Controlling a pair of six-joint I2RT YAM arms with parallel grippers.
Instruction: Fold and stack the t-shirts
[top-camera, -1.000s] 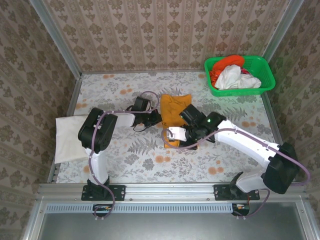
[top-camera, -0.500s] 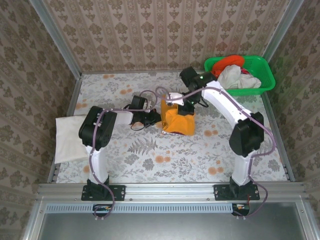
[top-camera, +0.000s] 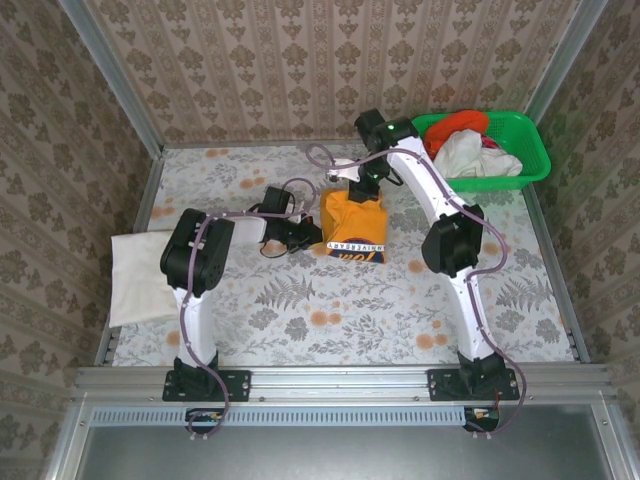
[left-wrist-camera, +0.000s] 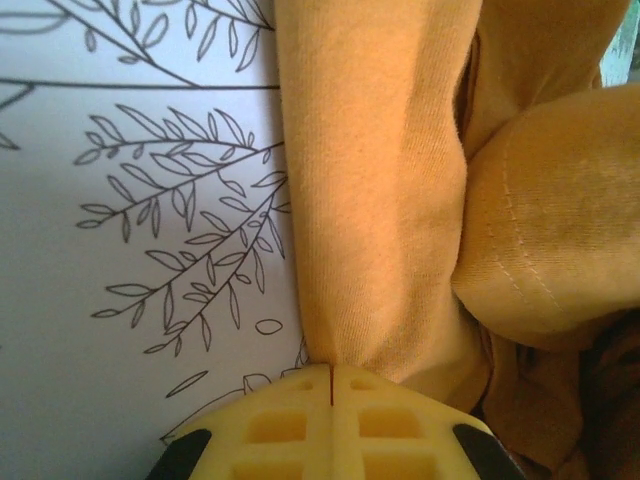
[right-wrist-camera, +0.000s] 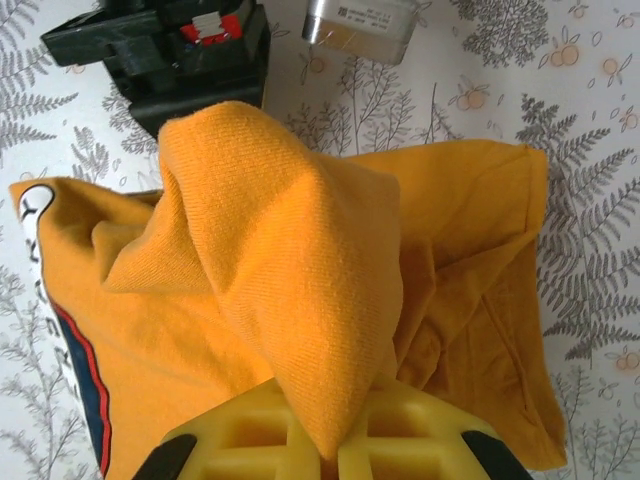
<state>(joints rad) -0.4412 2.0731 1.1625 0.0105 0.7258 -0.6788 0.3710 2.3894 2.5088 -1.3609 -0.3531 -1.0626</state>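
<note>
My left gripper is pinching the amber-orange t-shirt's side short of its rumpled far end. I need to open that gripper and take the fold nearer the t-shirt's far corner (top-camera: 327, 194).
The amber-orange t-shirt (top-camera: 357, 225) lies bunched at mid-table, a printed band along its near edge. My left gripper (top-camera: 306, 236) is at its left edge, low on the table; in the left wrist view the gripper (left-wrist-camera: 330, 372) is shut on a fold of that shirt (left-wrist-camera: 375, 190). My right gripper (top-camera: 360, 186) holds the far edge, lifted; in the right wrist view it (right-wrist-camera: 345, 445) is shut on a peak of the cloth (right-wrist-camera: 290, 260). A folded white t-shirt (top-camera: 135, 280) lies at the table's left edge. A white t-shirt (top-camera: 470, 155) and a red-orange one (top-camera: 455, 125) sit in the basket.
The green lattice basket (top-camera: 535, 165) stands at the far right corner. Metal frame rails and patterned walls close the table in on three sides. The right arm (top-camera: 450, 240) stretches from its base across the right half of the table.
My right arm swung from the shirt's near side up to the far side, carrying the cloth it holds. The shirt turned over, showing its printed band. The left gripper stayed put.
</note>
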